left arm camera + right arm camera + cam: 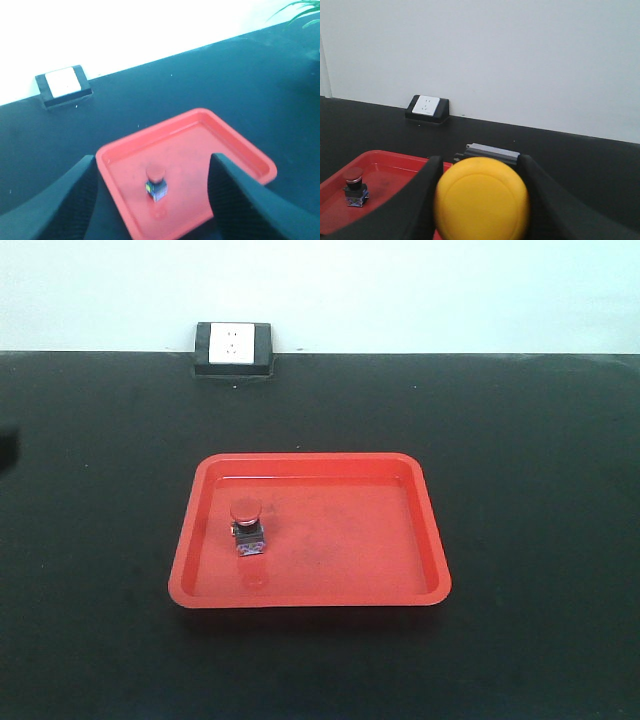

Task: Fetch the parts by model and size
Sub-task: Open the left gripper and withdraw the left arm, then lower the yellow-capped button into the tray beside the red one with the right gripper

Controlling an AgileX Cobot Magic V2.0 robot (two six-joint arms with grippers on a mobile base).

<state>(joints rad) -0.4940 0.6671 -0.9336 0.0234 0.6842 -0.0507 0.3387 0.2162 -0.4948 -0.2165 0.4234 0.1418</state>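
The robot's right gripper will release the yellow push-button switch in the red tray's empty side [374, 550], across from the red push-button switch.
The red push-button switch [247, 525] stands upright on its dark base in the left part of the red tray [420, 540]. It also shows in the left wrist view [156, 183] and the right wrist view [355, 187]. My left gripper [152, 200] is open and empty, off to the left of the tray, with the red switch in view between its fingers. My right gripper [476, 200] is shut on the yellow push-button switch [481, 197], whose round cap faces the camera and whose dark base [492, 151] sits between the fingers. Only a blurred dark tip, likely of my left gripper, shows at the left edge of the front view.
A white wall socket in a black frame [233, 347] sits at the table's far edge, also visible in the left wrist view [63, 85] and right wrist view [426, 106]. The table is black. Green plant leaves [305, 10] show at the far right.
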